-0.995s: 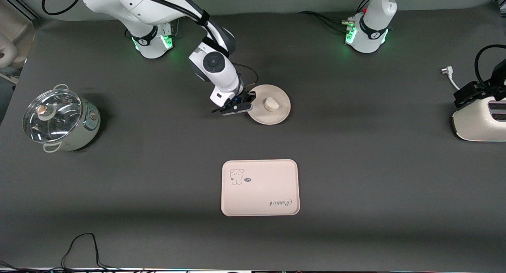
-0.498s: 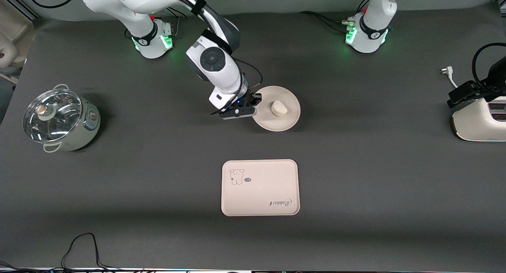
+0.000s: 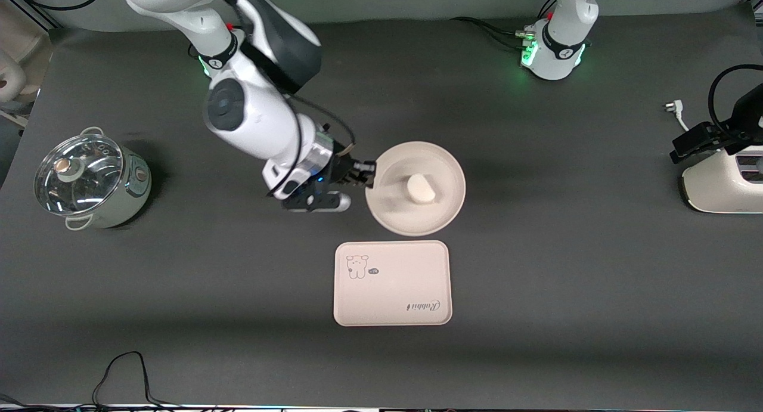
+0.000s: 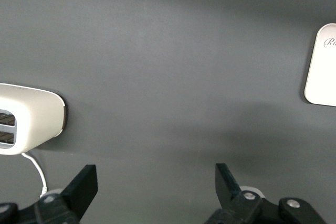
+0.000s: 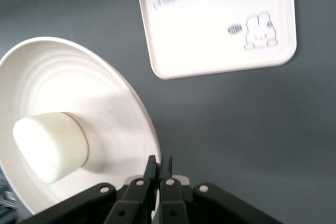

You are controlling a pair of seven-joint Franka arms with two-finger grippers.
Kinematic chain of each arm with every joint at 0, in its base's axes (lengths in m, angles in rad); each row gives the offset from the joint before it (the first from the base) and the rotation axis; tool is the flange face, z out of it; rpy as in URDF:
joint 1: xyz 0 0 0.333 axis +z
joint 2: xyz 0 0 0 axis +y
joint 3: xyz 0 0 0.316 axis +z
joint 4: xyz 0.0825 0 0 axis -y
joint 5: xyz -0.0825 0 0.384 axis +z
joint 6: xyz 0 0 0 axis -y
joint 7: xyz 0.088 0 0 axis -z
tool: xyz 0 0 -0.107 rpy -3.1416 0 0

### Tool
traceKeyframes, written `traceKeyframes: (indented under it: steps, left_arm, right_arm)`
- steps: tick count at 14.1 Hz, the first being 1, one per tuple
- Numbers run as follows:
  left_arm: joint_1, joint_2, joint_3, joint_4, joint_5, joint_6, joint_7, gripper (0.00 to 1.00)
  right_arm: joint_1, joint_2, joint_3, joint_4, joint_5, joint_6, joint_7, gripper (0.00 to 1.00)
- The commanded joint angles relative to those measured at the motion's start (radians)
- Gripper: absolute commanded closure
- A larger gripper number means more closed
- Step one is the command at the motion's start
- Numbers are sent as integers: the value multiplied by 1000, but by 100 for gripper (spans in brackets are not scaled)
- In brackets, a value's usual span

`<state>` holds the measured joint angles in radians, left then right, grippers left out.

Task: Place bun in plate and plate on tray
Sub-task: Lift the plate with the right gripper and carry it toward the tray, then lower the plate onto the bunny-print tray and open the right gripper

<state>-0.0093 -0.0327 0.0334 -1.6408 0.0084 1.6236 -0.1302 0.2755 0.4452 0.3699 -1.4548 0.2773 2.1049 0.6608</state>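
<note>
My right gripper needs to set the plate down mid-tray (image 3: 391, 284) (image 5: 216, 15), between the cartoon drawing and the lettering.
My right gripper (image 3: 368, 182) is shut on the rim of the round cream plate (image 3: 393, 212) and holds it up over the dark table, its edge close to the tray. The white bun (image 3: 420, 187) lies in the middle of the plate. In the right wrist view the thin fingers (image 5: 158, 169) pinch the plate (image 5: 110, 98), with the bun (image 5: 50, 145) inside. The pale tray (image 3: 399, 281) with the cartoon drawing lies flat and bare; its drawing shows on the tray (image 5: 210, 19) in that view too. My left gripper (image 3: 691, 145) waits open above the toaster, with nothing between its fingers (image 4: 84, 187).
A pot with a glass lid (image 3: 89, 179) stands at the right arm's end of the table. A white toaster (image 3: 724, 185) with its cord and plug (image 3: 672, 107) stands at the left arm's end. A black cable (image 3: 125, 370) loops along the edge nearest the front camera.
The right arm has raised the plate with the bun in it and carried it toward the tray. The left gripper has barely shifted by the toaster.
</note>
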Motion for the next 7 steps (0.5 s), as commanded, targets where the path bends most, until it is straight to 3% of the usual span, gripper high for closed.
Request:
traceKeyframes:
  steps: [1,3,4,7]
  left_arm:
    - [-3,8,8,32,-7,-28,17,0]
    - [-1,10,6,36,-4,-27,18,0]
    - [-1,19,6,35,-7,-25,18,0]
    - [-4,34,6,33,-4,-18,21,0]
  right_arm:
    - [16,163,-45,177,17,-14,-24,100]
    - [14,245,-68,208,-29,-5,-81,100]
    - [13,283,-110,227,-21,1,-104,100]
    - [21,422,-126,232,-32,162,-115,100]
